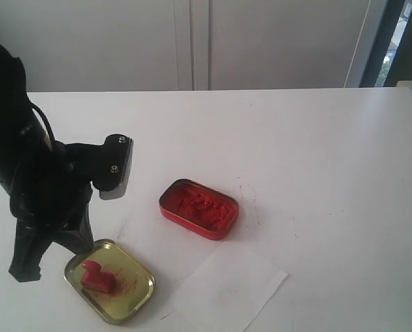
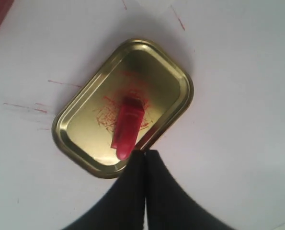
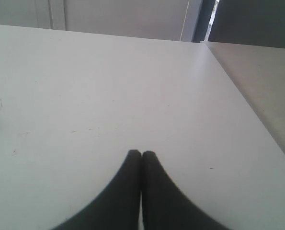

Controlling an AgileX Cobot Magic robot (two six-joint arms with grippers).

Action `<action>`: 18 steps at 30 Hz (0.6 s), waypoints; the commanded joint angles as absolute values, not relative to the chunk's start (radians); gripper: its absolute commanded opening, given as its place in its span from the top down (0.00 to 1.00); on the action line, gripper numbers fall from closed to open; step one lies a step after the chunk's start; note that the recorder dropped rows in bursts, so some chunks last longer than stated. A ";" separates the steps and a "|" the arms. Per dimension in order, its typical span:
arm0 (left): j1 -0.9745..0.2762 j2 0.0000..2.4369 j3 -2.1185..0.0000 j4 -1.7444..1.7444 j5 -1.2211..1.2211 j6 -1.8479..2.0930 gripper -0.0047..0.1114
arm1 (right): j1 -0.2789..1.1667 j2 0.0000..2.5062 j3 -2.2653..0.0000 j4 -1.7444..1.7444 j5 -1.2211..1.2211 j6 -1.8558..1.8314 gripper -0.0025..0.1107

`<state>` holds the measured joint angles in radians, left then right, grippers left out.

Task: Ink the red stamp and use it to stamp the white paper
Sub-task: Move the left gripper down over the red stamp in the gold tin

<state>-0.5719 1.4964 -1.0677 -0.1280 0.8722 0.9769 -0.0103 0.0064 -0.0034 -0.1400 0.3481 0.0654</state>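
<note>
The red stamp's handle has a narrow part (image 1: 92, 270) (image 2: 127, 137) between its knob and the stamp's block. My left gripper should go there next and close on it.
The red stamp (image 1: 97, 277) stands upright in a shallow gold tin lid (image 1: 138, 273), at the table's front left. In the left wrist view the stamp (image 2: 128, 127) points its knobbed end toward my left gripper (image 2: 144, 152), which is shut and empty, with its tips just over the lid's rim (image 2: 154, 140). In the exterior view the left gripper (image 1: 24, 271) hangs to the left of the lid. The white paper (image 1: 230, 287) lies flat to the right of the lid. My right gripper (image 3: 141, 154) is shut and empty over bare tabletop.
An open red tin of red ink paste (image 1: 199, 207) sits behind the paper, right of the left arm. Red ink smears mark the table (image 2: 25, 106) near the lid. The table's side edge (image 3: 247, 100) runs past the right gripper.
</note>
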 commanded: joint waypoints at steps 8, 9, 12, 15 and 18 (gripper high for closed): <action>-0.601 1.572 -1.070 -0.052 0.862 1.009 0.96 | -0.008 0.000 0.000 -0.148 0.342 0.065 0.98; -0.601 1.576 -1.070 -0.052 0.852 1.015 0.96 | -0.008 0.000 0.000 -0.148 0.342 0.065 0.98; -0.601 1.580 -1.070 -0.052 0.832 1.027 0.96 | -0.008 0.000 0.000 -0.148 0.342 0.065 0.98; -0.601 1.583 -1.070 -0.052 0.827 1.029 0.91 | -0.008 0.000 0.000 -0.148 0.342 0.065 0.98; -0.601 1.583 -1.070 -0.052 0.827 1.029 0.79 | -0.008 0.000 0.000 -0.148 0.342 0.065 0.98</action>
<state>-0.5935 1.5858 -1.0677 -0.0476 0.8131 1.0254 -0.0103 0.0064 -0.0034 -0.1400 0.3481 0.0654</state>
